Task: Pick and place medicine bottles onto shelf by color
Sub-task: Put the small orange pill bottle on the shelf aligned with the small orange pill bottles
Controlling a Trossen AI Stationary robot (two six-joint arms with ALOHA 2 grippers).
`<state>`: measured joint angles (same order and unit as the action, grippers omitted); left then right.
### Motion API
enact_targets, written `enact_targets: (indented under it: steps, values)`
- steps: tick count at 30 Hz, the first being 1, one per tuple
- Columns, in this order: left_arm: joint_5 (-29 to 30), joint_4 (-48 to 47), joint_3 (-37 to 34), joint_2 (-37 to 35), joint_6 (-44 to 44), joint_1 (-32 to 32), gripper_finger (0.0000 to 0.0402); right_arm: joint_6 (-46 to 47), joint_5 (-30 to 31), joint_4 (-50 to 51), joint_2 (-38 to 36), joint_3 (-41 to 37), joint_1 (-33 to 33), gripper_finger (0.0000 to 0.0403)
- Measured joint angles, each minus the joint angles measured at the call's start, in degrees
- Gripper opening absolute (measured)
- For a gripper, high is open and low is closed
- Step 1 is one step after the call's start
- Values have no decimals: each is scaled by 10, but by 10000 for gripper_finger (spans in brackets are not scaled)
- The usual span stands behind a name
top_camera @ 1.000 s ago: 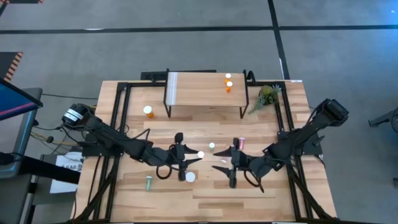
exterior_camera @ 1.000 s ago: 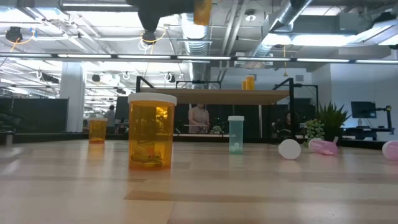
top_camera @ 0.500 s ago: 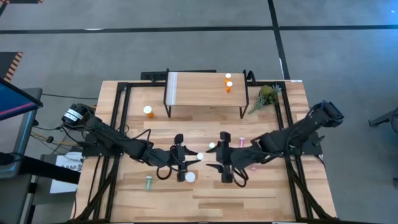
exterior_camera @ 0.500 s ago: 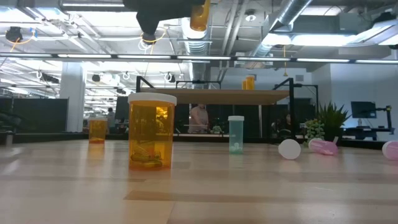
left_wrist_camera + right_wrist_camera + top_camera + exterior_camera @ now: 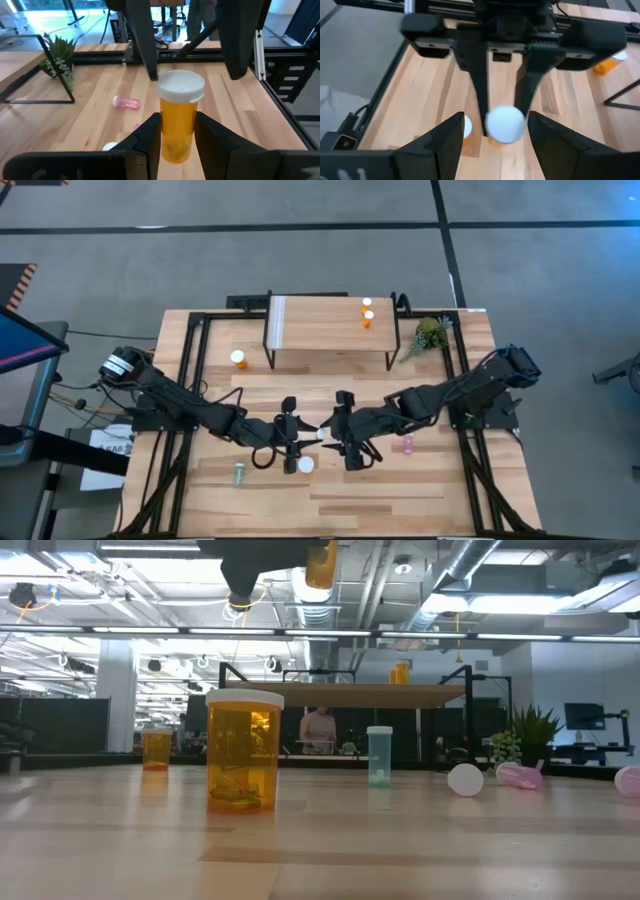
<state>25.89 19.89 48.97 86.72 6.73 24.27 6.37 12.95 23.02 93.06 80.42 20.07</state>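
I can see the shelf's orange bottles standing on my right gripper's side, so I need to use my right gripper to take the held orange bottle below its white cap [image 5: 178,111] from my left gripper.
My left gripper [image 5: 305,432] is shut on an orange medicine bottle [image 5: 176,127] with a white cap, high above the table's middle; the low view shows its body [image 5: 322,565] at the top. My right gripper [image 5: 338,436] faces it from the right, open. Its fingers [image 5: 144,45] stand on either side of the cap [image 5: 505,123] without touching. The shelf [image 5: 310,330] at the far middle carries two orange bottles [image 5: 367,310]. A large orange bottle [image 5: 243,750], a green one [image 5: 379,755] and pink ones [image 5: 520,775] are on the table. My left gripper pinches the orange bottle's body at its lower half [image 5: 175,145] between its two fingers. The fingers come nearly level from the table's left. The bottle stands about upright in the hold, cap up, lifted clear of the table.
A small orange bottle [image 5: 238,359] stands left of the shelf. A green bottle [image 5: 240,473] lies near the front left and a pink one [image 5: 407,444] under the right arm. A plant [image 5: 430,333] stands right of the shelf. A person shows in the room behind.
My right gripper has travelled level toward the table's left, turning as it went, until its open fingers stand around the cap of the bottle that my left gripper holds. The bottle has stayed where it was.
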Motion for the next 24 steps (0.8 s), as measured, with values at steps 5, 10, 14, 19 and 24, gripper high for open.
enact_targets:
  steps: [5,10,14,19,24]
  values:
    - [-1,2,0,0,0,0,91,0,0,2,0,0,-1,244]
    - [-1,2,0,0,0,0,91,1,2,1,0,0,-2,244]
    - [-1,2,0,0,0,0,91,3,4,1,0,0,-5,244]
    - [-1,2,0,0,0,0,91,7,4,2,0,0,-7,244]
    - [-1,4,0,0,0,0,91,7,4,5,0,0,-7,242]
